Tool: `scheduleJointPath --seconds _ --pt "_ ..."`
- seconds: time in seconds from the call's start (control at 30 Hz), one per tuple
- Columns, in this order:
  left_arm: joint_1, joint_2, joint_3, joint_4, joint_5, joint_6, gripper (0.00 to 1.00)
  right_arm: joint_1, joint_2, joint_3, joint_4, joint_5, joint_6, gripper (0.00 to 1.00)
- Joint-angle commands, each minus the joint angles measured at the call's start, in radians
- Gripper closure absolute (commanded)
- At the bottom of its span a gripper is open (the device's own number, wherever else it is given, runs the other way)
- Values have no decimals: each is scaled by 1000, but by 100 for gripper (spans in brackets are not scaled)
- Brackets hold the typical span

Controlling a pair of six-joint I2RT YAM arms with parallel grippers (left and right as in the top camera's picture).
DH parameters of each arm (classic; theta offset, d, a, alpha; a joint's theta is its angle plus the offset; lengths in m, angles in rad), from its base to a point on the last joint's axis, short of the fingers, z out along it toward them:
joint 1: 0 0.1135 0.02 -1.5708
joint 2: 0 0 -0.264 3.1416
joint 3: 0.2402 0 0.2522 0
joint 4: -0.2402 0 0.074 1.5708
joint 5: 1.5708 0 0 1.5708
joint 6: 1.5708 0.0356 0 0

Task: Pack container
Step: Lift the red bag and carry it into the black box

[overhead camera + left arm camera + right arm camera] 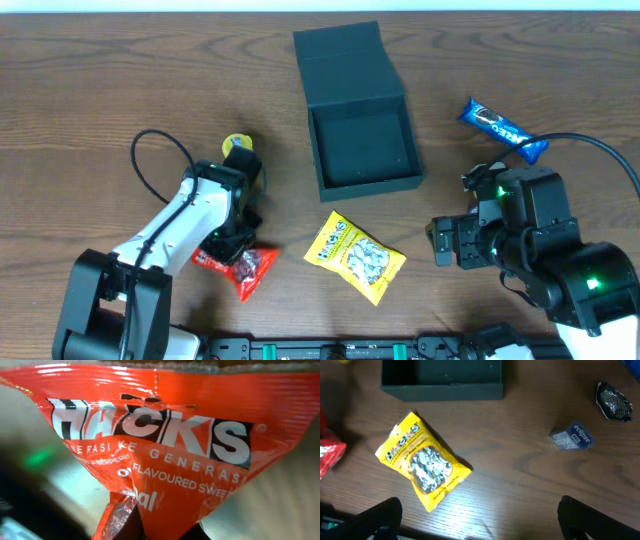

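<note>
Next, my left gripper drops the red Hacks packet in the container (340,157) by its side nearest the yellow object.
The container (362,150) is a dark square box standing open at the table's centre back, its flat lid (345,58) folded out behind it. Nothing shows inside it. Its front wall shows in the right wrist view (442,387). My left gripper (232,245) is shut on a red Hacks packet (245,270), which fills the left wrist view (165,445), with the fingers (165,532) pinching its middle. My right gripper (442,243) is open and empty (485,525) high above the bare wood, to the right of a yellow Hacks packet (355,257).
A blue Oreo packet (503,128) lies right of the container. A small yellow object (237,145) sits behind the left arm. The right wrist view shows the yellow packet (422,465), a small Eclipse pack (572,437) and a dark foil packet (612,402).
</note>
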Motion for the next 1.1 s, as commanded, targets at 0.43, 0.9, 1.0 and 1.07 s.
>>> scheduleJointPath --seconds 0.43,0.9,1.0,1.07 --pt "-161 -263 321 -138 -13 518 95 9 -2 5 10 6 -11 1" --pt "-263 371 1062 -270 -3 746 94 9 -2 5 5 7 -11 1" --pt "-264 423 1087 -223 31 711 94 9 -2 5 5 7 -11 1" --pt "-264 450 1087 -179 48 679 94 9 -2 5 6 14 -11 1"
